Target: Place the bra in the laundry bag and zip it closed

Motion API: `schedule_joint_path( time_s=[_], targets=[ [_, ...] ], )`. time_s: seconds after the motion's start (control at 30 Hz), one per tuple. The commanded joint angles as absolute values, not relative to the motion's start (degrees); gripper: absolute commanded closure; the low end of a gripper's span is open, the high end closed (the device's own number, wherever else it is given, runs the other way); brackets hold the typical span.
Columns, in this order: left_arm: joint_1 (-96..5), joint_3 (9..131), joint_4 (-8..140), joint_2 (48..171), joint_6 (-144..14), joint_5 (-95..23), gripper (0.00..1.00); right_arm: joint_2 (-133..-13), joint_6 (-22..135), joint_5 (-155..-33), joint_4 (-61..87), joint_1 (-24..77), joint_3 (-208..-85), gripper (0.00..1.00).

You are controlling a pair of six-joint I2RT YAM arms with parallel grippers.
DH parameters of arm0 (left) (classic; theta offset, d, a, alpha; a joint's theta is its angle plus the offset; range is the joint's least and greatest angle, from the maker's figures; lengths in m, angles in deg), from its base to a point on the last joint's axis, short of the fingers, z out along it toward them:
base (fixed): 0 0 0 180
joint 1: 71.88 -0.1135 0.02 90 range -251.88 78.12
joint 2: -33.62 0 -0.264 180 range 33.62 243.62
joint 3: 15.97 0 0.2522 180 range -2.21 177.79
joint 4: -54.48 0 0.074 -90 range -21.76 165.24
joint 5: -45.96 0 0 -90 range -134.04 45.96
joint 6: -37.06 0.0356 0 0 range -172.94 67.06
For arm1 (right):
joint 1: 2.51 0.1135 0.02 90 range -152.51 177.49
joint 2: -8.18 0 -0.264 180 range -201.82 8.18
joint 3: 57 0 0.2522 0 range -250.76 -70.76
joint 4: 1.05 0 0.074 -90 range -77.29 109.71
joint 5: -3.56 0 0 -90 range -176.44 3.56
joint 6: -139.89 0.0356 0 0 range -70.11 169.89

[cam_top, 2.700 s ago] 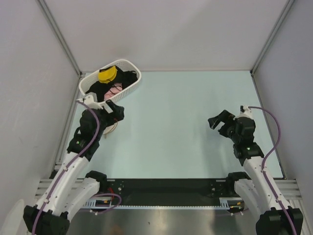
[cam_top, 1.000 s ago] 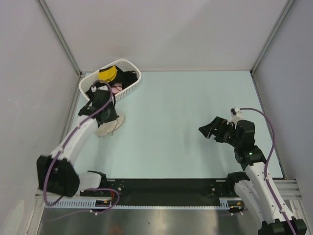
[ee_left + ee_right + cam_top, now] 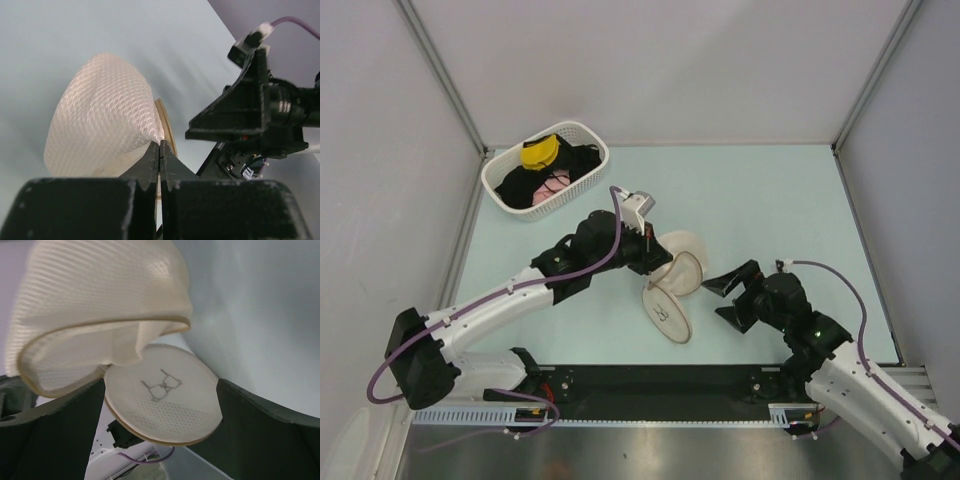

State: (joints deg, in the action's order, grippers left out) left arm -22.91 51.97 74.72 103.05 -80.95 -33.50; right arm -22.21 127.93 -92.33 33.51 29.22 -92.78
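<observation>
My right gripper is to close on the rim of the laundry bag's flat half (image 3: 682, 309) (image 3: 214, 374), next to the bra icon, on the side nearest to that gripper.
The laundry bag (image 3: 676, 285) hangs open over the middle of the table, a cream mesh dome (image 3: 102, 120) above and a flat half with a dark bra icon (image 3: 161, 390) below. My left gripper (image 3: 655, 266) is shut on the bag's rim, its tips (image 3: 160, 146) pinching the mesh edge. On the bag's right my right gripper (image 3: 728, 298) stands open, and the icon half lies in front of its fingers (image 3: 260, 425), not yet between them. The yellow bra (image 3: 540, 152) lies in the basket at the back left, away from both grippers.
The white slotted basket (image 3: 588, 131) sits in the back left corner with black and pink garments beside the bra. Grey walls close the table on the left, back and right. The arm bases and a black rail run along the near edge.
My left arm has carried the bag from beside the basket to the table's middle, where it now hangs open. My right gripper has moved left and down, up to the bag.
</observation>
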Motion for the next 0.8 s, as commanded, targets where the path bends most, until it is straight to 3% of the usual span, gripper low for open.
schedule_joint_path(
  time_s=[0.0,0.07,0.2,0.4,0.43,0.57,0.77],
  targets=[
    [-22.05,53.6,71.23,102.08,-81.24,-34.99,1.0,-25.37,132.64,-84.33,29.44,38.17,-91.24,0.0],
    [-22.05,53.6,71.31,101.91,-81.24,-34.9,1.0,-28.63,123.42,-91.33,15.19,39.15,-89.76,0.0],
    [-21.96,53.52,71.49,101.56,-81.42,-34.64,1.0,-35.58,106.86,-99.45,2.96,43.89,-90.27,0.0],
    [-21.96,53.51,72.02,101.82,-81.94,-34.38,1.0,-42.43,91.21,-94.54,1.98,53.21,-92.29,0.0],
    [-21.96,53.69,72.1,101.91,-82.47,-34.29,1.0,-43.66,89.89,-92.0,4.43,54.35,-94.38,0.05],
    [-21.96,54.48,73.15,102.78,-85.37,-35.43,1.0,-47.89,82.78,-87.59,5.69,61.37,-97.57,0.06],
    [-22.05,57.21,77.73,106.48,-95.21,-39.21,1.0,-51.05,80.04,-80.38,-1.68,66.66,-96.34,0.0]
  ],
)
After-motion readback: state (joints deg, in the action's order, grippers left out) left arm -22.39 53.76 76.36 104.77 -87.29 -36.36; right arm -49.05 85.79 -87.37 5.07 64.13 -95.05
